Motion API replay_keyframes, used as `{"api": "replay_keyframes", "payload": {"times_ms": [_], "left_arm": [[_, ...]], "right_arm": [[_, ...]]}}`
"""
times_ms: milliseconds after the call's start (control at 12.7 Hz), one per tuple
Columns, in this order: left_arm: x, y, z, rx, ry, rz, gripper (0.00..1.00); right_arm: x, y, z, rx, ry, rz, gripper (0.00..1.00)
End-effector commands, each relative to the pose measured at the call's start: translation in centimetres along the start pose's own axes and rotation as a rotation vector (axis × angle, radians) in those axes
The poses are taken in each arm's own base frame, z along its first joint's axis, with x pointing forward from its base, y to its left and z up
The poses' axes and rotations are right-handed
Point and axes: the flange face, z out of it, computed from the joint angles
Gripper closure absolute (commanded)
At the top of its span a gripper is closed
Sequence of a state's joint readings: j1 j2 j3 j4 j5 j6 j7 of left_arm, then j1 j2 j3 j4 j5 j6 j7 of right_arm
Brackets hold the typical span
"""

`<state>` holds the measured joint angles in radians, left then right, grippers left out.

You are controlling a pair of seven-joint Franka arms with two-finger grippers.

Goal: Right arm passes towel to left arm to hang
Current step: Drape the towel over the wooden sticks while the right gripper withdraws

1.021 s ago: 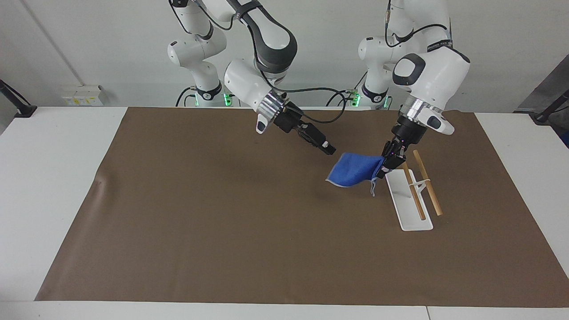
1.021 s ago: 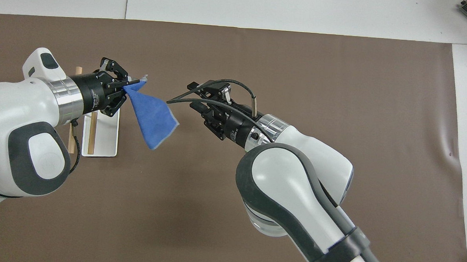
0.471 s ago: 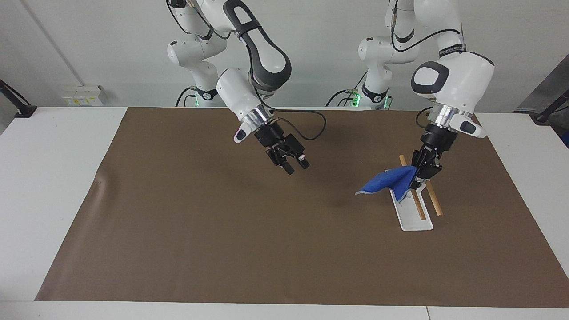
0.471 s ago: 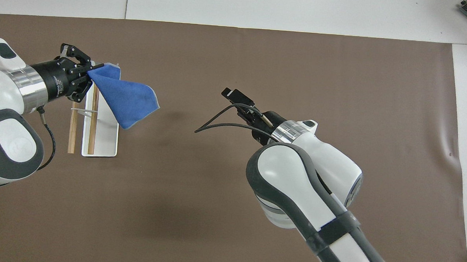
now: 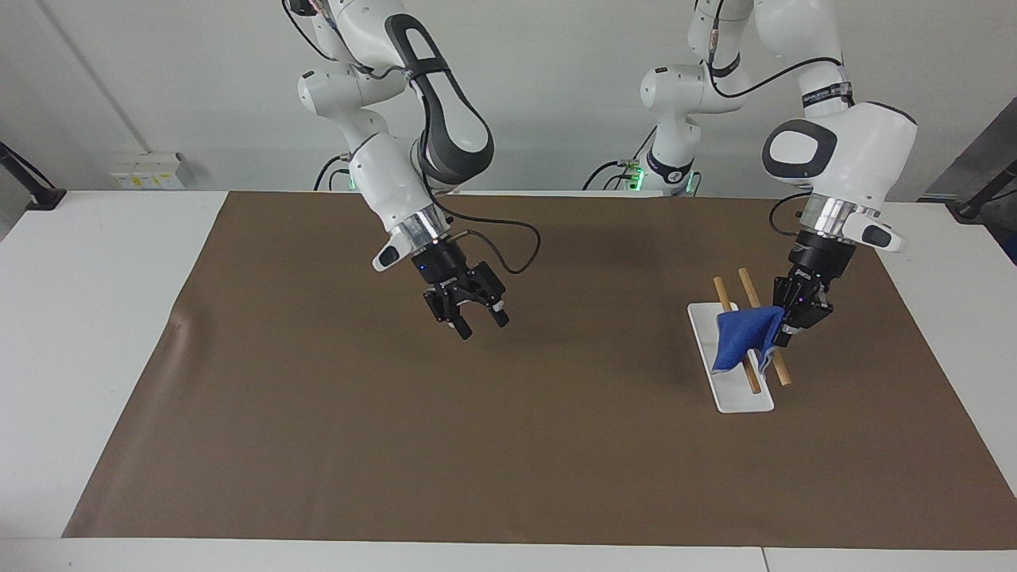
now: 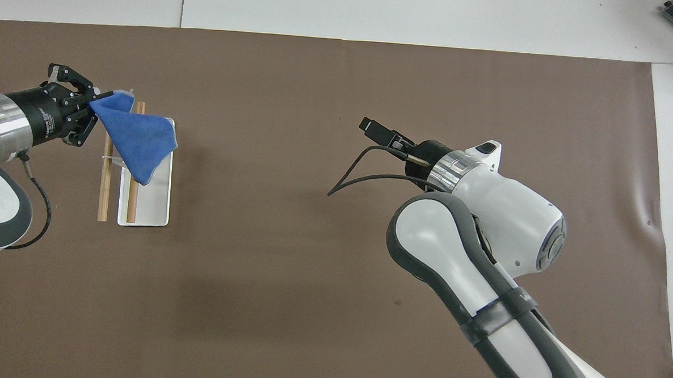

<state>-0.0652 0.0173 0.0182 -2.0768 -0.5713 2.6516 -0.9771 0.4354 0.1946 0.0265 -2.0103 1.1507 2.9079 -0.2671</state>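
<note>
Next, my left gripper drops the blue towel across the two wooden rods [image 6: 122, 143], covering their middle, ends bare.
The blue towel [image 5: 740, 340] [image 6: 137, 137] hangs by one corner from my left gripper [image 5: 783, 337] [image 6: 98, 99], which is shut on it. The cloth droops across the two wooden rods [image 5: 745, 290] [image 6: 105, 184] of a small rack on a white base [image 5: 735, 393] [image 6: 153, 204]. Whether it rests on the rods I cannot tell. The left arm [image 5: 842, 151] comes down steeply over the rack. My right gripper [image 5: 482, 325] hangs open and holds nothing over the brown mat's middle, well apart from the towel. The right arm [image 5: 445, 127] [image 6: 458, 262] slopes down to it.
A brown mat [image 5: 397, 445] [image 6: 319, 69] covers most of the white table [image 5: 95, 302]. A black cable [image 6: 348, 181] loops from the right wrist. The rack is the only thing standing on the mat.
My left gripper has carried the towel toward the left arm's end of the table, until it hangs over the rack. My right gripper has opened wide and drawn away toward the right arm's end.
</note>
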Motion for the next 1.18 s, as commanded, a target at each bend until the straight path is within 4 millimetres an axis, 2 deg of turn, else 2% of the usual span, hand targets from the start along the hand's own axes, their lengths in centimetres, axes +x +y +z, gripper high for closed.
{"api": "replay_keyframes", "payload": {"times_ms": [0,314,471,707,942,1099], "left_arm": [[2.3,-1.1,-0.1,0.008,0.013,-0.022,1.0],[5.1,-2.6,-0.1,0.028,0.038,0.019,1.0],[6.4,-2.9,-0.5,0.029,0.051,0.06,1.0],[9.2,-3.7,-1.5,0.042,0.066,0.107,1.0],[9.4,-5.2,-0.6,0.075,0.056,0.16,1.0],[9.4,-6.7,0.0,0.1,0.047,0.187,1.0]], "right_arm": [[2.6,2.4,-0.7,-0.071,-0.098,-0.197,0.0],[6.4,6.8,-2.9,-0.22,-0.269,-0.393,0.0],[7.3,7.9,-4.0,-0.295,-0.319,-0.469,0.0],[9.4,7.1,-6.0,-0.417,-0.377,-0.49,0.0],[9.8,4.4,-8.4,-0.569,-0.376,-0.413,0.0],[9.9,2.8,-10.8,-0.612,-0.355,-0.354,0.0]]}}
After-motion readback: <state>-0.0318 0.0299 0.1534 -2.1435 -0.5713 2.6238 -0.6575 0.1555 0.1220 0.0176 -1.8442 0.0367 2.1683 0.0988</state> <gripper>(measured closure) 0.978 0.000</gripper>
